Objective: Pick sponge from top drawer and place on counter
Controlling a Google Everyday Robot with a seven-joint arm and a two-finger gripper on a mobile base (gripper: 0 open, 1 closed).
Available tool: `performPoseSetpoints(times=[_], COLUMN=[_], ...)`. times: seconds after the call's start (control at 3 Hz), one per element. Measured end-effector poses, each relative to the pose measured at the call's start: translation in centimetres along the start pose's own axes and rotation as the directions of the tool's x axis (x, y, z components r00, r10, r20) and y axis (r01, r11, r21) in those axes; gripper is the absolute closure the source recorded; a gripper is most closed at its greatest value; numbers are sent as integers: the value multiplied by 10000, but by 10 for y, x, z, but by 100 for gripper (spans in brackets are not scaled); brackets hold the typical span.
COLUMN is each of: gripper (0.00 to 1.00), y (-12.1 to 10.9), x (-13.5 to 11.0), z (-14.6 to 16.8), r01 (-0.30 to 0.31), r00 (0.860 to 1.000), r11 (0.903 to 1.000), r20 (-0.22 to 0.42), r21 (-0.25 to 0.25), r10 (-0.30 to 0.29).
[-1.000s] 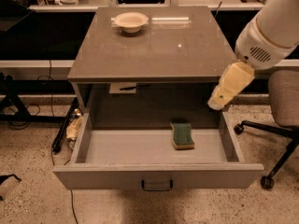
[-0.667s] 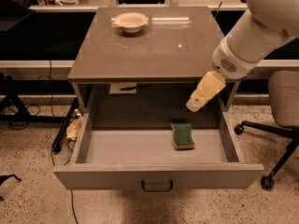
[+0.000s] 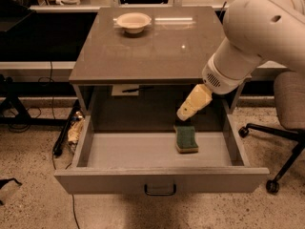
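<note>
Next, my gripper closes on the far end (image 3: 185, 131) of the green sponge, which is the end farther away from the drawer's handle.
The sponge (image 3: 186, 139), dark green on yellow foam, lies flat on the floor of the open top drawer (image 3: 143, 150), right of its middle. The drawer's front panel with its small dark handle (image 3: 160, 190) faces the camera. My gripper (image 3: 185, 112) hangs from the white arm just above the sponge's far end, inside the drawer opening, pointing down and left. The glossy grey-brown counter (image 3: 157, 46) forms the cabinet top above.
A cream round bowl (image 3: 134, 22) stands at the counter's back left. An office chair (image 3: 286, 113) is at the right of the cabinet. Cables and a dark stand leg lie on the speckled floor at the left. A paper label hangs under the counter.
The arm has swung left and down; the gripper has moved from the drawer's right side to just above the sponge. The sponge has not moved.
</note>
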State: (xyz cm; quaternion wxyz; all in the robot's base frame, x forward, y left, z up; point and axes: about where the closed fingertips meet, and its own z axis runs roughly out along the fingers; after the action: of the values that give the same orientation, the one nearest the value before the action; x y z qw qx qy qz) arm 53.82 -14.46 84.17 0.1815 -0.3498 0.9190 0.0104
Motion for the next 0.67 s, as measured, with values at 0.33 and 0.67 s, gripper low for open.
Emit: performPoseSetpoints(times=[0.33,0.67], gripper=[0,0], y=[1,6], x=[1,8], z=[4,59], r01=[-74,-1036], r00=[10000,9930], r11=[10000,9929], r20=[-57,-633], r21=[-60,-580], r10=[74,999])
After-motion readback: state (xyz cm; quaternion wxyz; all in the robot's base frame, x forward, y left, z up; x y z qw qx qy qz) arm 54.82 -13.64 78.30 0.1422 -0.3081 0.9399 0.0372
